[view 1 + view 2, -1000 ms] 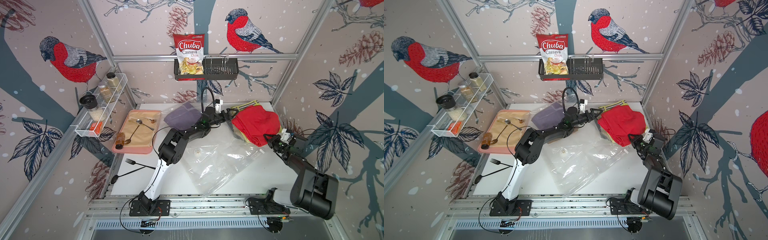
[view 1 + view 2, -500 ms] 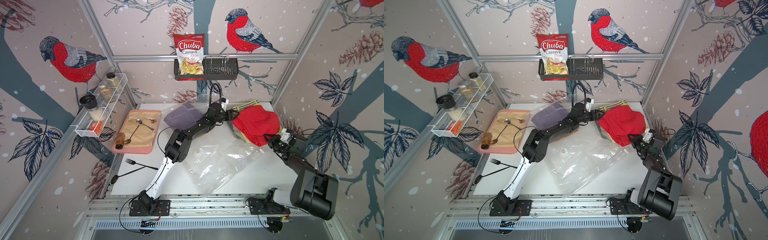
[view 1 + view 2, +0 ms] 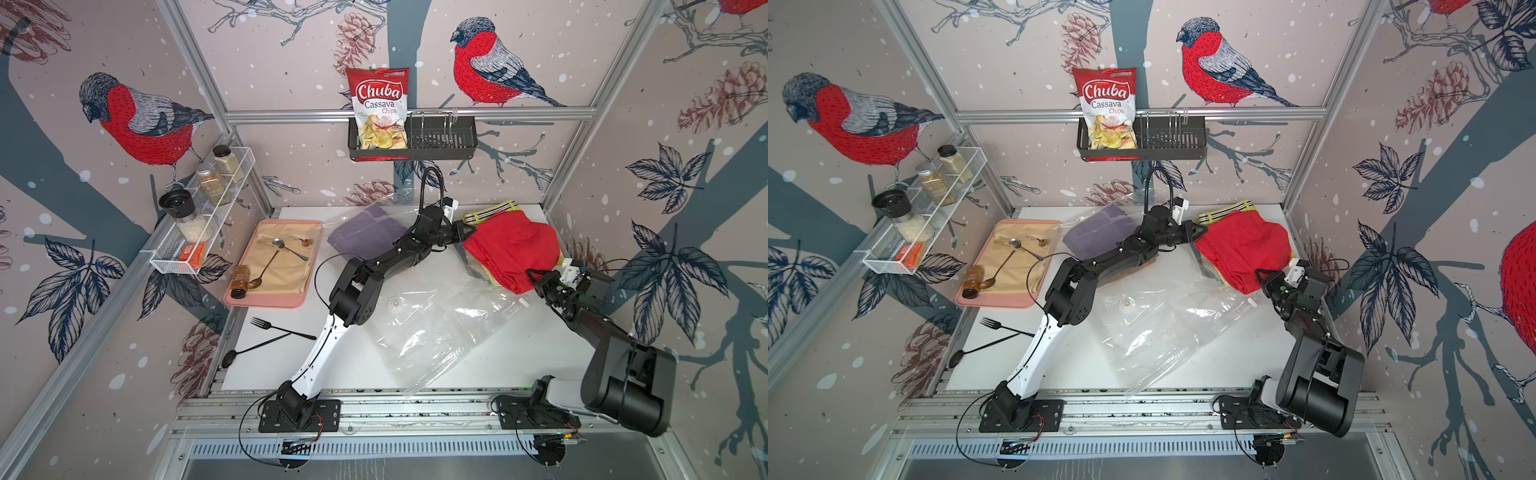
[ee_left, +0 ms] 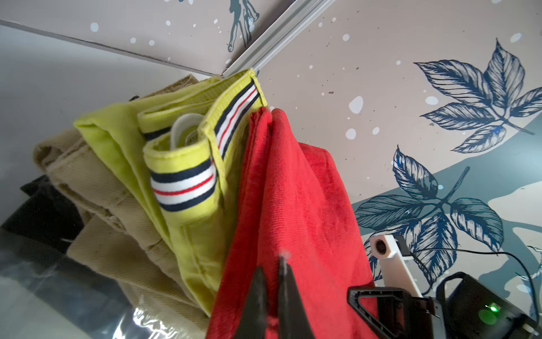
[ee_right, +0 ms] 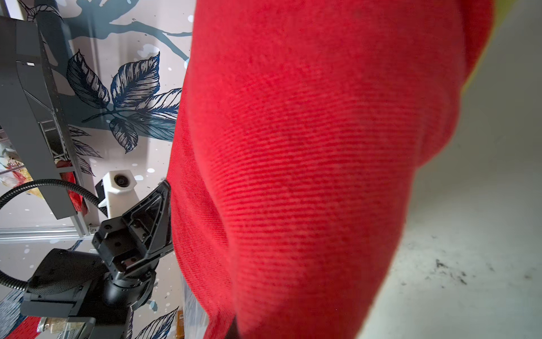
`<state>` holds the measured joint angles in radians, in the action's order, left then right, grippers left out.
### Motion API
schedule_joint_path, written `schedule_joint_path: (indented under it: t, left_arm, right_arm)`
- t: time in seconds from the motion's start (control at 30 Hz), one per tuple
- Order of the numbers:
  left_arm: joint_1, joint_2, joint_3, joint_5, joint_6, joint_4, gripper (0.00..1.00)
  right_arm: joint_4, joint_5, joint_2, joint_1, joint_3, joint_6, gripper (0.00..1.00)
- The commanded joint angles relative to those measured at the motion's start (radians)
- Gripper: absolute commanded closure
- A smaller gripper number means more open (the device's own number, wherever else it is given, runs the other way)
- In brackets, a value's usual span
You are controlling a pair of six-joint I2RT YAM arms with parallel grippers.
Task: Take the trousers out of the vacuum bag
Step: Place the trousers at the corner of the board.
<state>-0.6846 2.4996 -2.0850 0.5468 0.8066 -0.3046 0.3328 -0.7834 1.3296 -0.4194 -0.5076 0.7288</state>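
Note:
The red trousers bunch over the stack's side; the left gripper needs to open, take their folded edge [image 4: 272, 226] and shift it inward over the yellow trousers.
Red trousers [image 3: 511, 245] [image 3: 1241, 245] top a stack at the back right of the table. Beneath them lie yellow trousers with a striped waistband [image 4: 181, 164], tan trousers [image 4: 111, 205] and black trousers [image 4: 44, 211]. My left gripper [image 3: 467, 230] [image 4: 271, 264] is shut on the red cloth's far left edge. My right gripper [image 3: 534, 278] is shut on its near corner; in the right wrist view the red trousers [image 5: 308, 146] hide the jaws. The clear vacuum bag [image 3: 436, 328] [image 3: 1167, 328] lies crumpled in front of the stack, its white valve [image 3: 394, 302] facing up. Purple trousers [image 3: 365, 232] lie under clear plastic at the back.
A pink tray [image 3: 232, 297] holding a beige mat and spoons sits at the left. A black fork [image 3: 282, 330] and a black spoon lie in front of it. On the walls hang a wire shelf [image 3: 166, 259] of jars and a black basket [image 3: 440, 145] with a chips packet.
My left gripper moved right to the red trousers' edge and shut on it. The right arm has not moved.

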Motion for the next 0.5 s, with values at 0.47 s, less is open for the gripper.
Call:
schedule_joint_path:
  t: [0.47]
  left_arm:
    - [-0.002, -0.123, 0.156, -0.041, -0.003, 0.011, 1.00]
  right_arm:
    - [-0.009, 0.038, 0.000, -0.003, 0.000, -0.019, 1.00]
